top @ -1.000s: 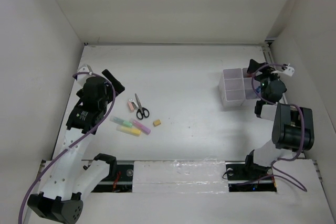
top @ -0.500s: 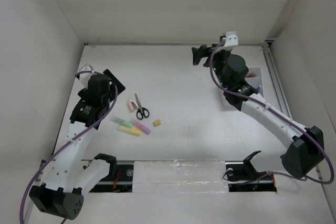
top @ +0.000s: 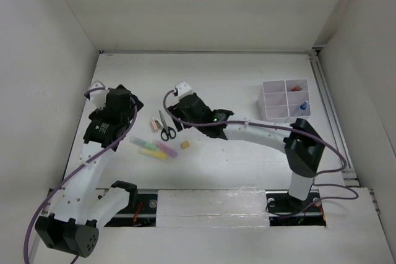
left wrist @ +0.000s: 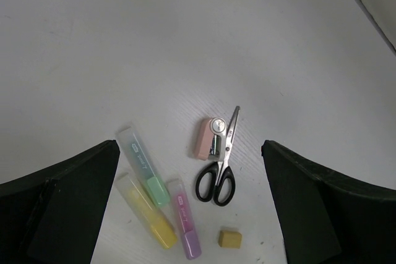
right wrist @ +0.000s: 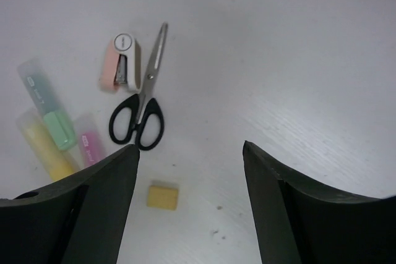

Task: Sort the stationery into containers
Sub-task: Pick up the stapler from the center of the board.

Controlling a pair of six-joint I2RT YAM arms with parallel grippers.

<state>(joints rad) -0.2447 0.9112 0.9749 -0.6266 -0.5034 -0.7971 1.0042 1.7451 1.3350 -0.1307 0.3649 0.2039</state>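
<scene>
The pinkish piece lies beside the scissors' blades, and my left gripper will close on its white end (top: 154, 119) (left wrist: 217, 127).
The stationery lies left of centre: black-handled scissors (top: 164, 127), a pinkish piece with a white metal end (top: 153, 123) touching their blades, a tan eraser (top: 184, 144), and green (top: 143, 144), yellow (top: 151, 153) and pink (top: 166, 149) markers. The white six-compartment box (top: 284, 98) at the right holds a red pen (top: 297, 85) and a blue-capped tube (top: 301, 108). My right gripper (top: 175, 110) is open and empty above the scissors (right wrist: 137, 115), with the tan eraser (right wrist: 163, 195) between its fingers in view. My left gripper (top: 131, 100) is open and empty left of the markers, with the scissors (left wrist: 218, 174) below it.
White walls close in the table on the left, back and right. My right arm stretches across the middle of the table from its base (top: 296, 199). A metal rail (top: 328, 109) runs along the right edge beside the box.
My right arm has swung from the box at the right, across the back of the table, to the left over the scissors. My left gripper has shifted only slightly.
</scene>
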